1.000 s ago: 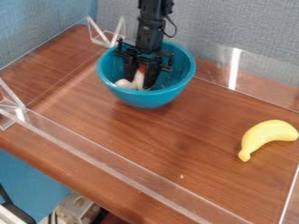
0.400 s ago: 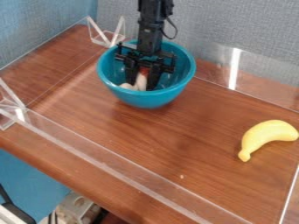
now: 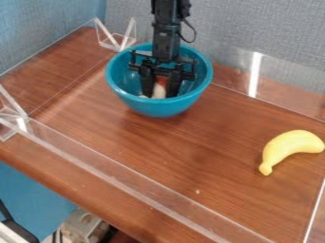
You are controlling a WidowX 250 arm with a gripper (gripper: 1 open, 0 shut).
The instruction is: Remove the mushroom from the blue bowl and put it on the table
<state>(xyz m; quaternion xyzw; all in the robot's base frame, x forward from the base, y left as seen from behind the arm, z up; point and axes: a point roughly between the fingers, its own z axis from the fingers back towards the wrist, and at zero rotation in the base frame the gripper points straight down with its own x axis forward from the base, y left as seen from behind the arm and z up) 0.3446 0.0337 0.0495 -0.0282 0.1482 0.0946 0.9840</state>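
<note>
Next, my gripper releases the mushroom on the table (image 3: 90,83) next to the blue bowl, across from the banana.
The blue bowl (image 3: 191,95) stands at the back left of the wooden table (image 3: 165,166). My gripper (image 3: 162,85) reaches down into it from above on a black arm, pointing steeply downward. Its dark fingers are closed around the pale mushroom (image 3: 160,92), which shows as a small white and red-orange shape between them, near the middle of the bowl and still below the rim. The fingers hide the mushroom's upper part.
A yellow banana (image 3: 290,150) lies on the table at the right. Low clear acrylic walls (image 3: 254,71) edge the tabletop, and a clear bracket (image 3: 15,112) stands at the left corner. Open wood spreads in front of the bowl.
The mushroom lay against the bowl's left inner side; now it sits between the fingers nearer the middle. The gripper has shifted a little to the right and slightly up with it.
</note>
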